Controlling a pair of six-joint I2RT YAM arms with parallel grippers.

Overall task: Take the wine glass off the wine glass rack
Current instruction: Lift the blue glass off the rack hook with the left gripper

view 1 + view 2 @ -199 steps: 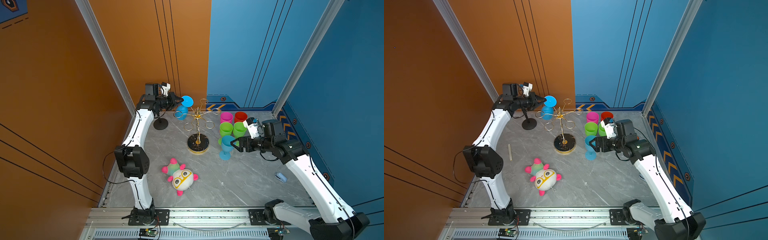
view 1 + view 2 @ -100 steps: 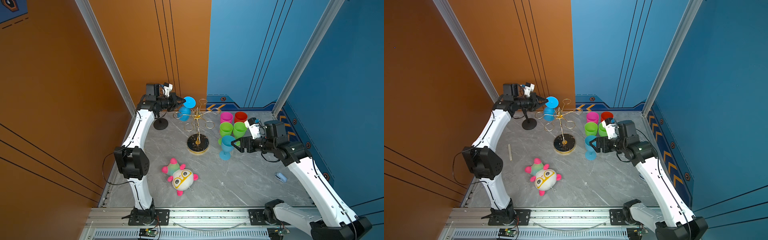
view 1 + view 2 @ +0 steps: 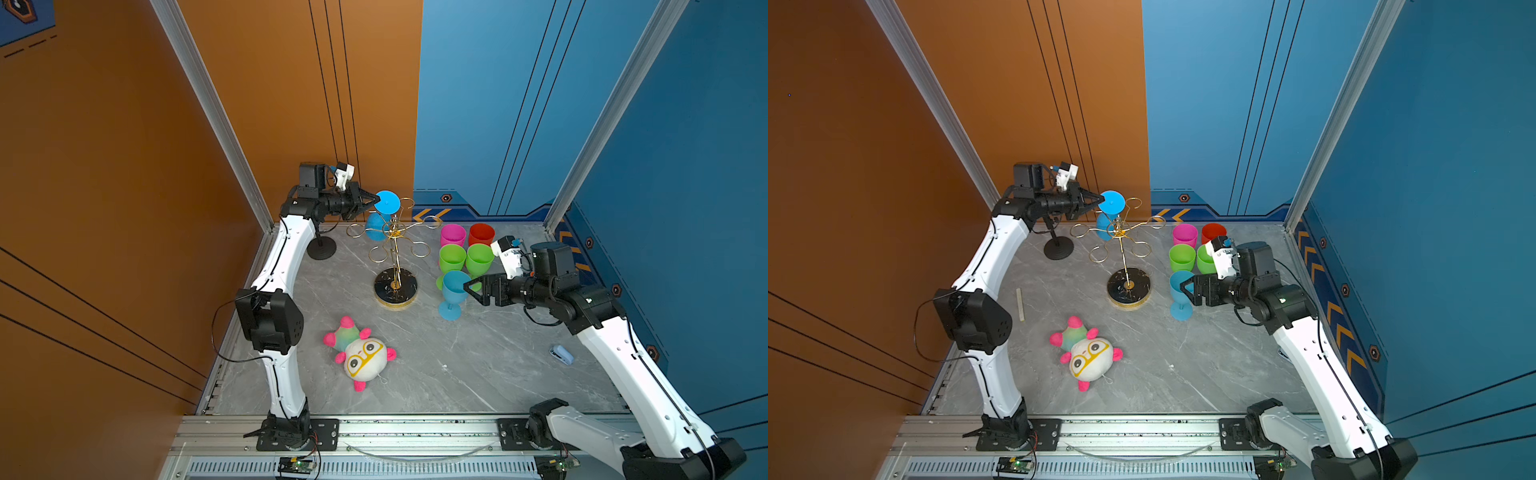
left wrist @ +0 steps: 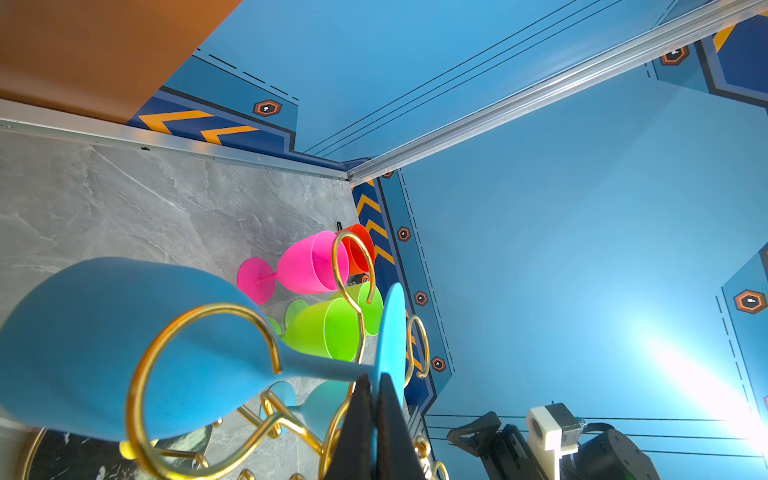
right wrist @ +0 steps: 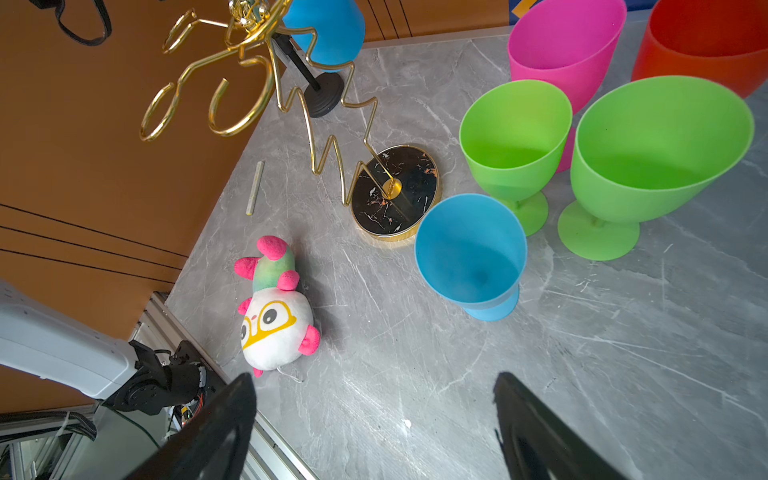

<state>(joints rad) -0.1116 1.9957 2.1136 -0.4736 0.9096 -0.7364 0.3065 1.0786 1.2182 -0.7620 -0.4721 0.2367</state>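
Observation:
My left gripper is holding the hanging blue wine glass by its foot, so next my right gripper closes on that glass's rim (image 5: pixel 336 68).
The wine glass rack (image 3: pixel 395 286) (image 3: pixel 1128 286) stands mid-table, gold wire on a round black base, which also shows in the right wrist view (image 5: pixel 395 191). A blue wine glass (image 3: pixel 376 227) (image 3: pixel 1105 226) (image 4: pixel 104 332) is held upside down at the back left of the rack, its foot on top. My left gripper (image 3: pixel 376 200) (image 3: pixel 1100 200) (image 4: pixel 374 380) is shut on the rim of that foot. My right gripper (image 3: pixel 473 290) (image 3: pixel 1187 291) (image 5: pixel 374 380) is open and holds nothing. It hovers high above the table, higher than a second blue glass (image 3: pixel 453 286) (image 5: pixel 469 249) that stands there.
Pink (image 3: pixel 453 235), red (image 3: pixel 481 235) and two green glasses (image 3: pixel 452 257) stand at the back right. A plush toy (image 3: pixel 361 359) lies near the front. A small black stand (image 3: pixel 321 250) sits at the back left, a pale stick (image 3: pixel 1020 304) by the left edge, a small blue object (image 3: pixel 562 354) at right.
My left gripper has moved slightly to the right with the blue glass's foot in it. The right arm has barely moved.

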